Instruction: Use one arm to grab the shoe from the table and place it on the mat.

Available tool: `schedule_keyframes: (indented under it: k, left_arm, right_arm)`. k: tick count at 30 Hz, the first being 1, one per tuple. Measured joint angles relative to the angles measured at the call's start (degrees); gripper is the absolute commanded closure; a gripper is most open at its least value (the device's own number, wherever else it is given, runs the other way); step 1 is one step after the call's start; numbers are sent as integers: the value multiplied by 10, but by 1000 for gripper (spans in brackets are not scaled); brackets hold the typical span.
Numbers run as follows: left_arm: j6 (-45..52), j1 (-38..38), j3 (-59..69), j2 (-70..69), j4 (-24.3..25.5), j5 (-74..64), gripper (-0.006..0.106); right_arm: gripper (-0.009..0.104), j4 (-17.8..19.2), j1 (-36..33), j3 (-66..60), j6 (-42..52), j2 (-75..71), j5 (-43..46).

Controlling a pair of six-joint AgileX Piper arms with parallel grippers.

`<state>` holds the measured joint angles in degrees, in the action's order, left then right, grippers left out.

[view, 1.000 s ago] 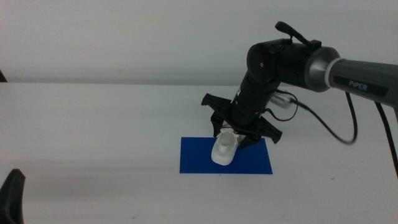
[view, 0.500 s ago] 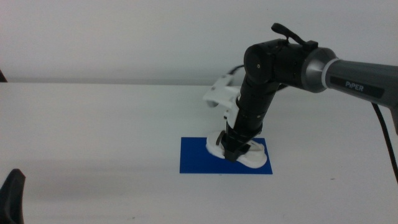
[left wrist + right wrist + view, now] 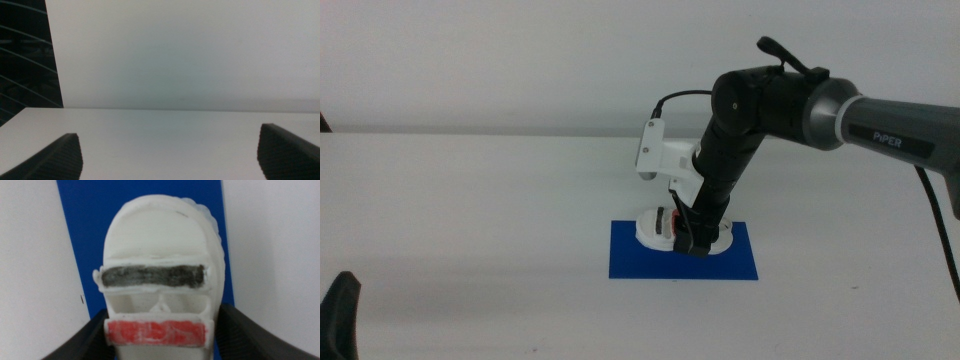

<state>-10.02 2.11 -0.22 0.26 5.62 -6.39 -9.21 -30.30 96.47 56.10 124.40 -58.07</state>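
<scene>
I should use my right gripper to set the white shoe gently down in the middle of the deep-blue mat [image 3: 681, 247]. The shoe is still held above the mat's far part.
The white shoe [image 3: 660, 224] with a dark strap and a red mark is held just above the far part of the deep-blue mat [image 3: 640, 258] on the white table [image 3: 470, 210]. My right arm reaches down from the right, and the right gripper [image 3: 693, 243] is at the shoe. In the right wrist view the shoe [image 3: 157, 245] is held sole-down above the mat [image 3: 85, 225], with the right gripper [image 3: 162, 314] shut on its sides. The left gripper [image 3: 340, 312] waits at the near left edge; in its wrist view the left gripper [image 3: 170, 147] is open with nothing in it.
A white camera mount [image 3: 665, 160] with a black cable sticks out from the right wrist above the mat. Bare white tabletop surrounds the mat, and a plain white wall stands behind.
The right wrist has rotated while holding the shoe. The shoe went from tipped over the mat's middle to being held flat just above it. The left arm has not moved.
</scene>
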Motion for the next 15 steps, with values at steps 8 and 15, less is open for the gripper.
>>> schedule_keyframes:
  k: [8, 15]
  left_arm:
    - [0, 0, 0, 0, 0, 0, 7]
    - [0, 0, 0, 0, 0, 0, 7]
  right_arm:
    - [97, 0, 0, 0, 1, 16, 2]
    - [96, -2, 0, 0, 1, 28, 5]
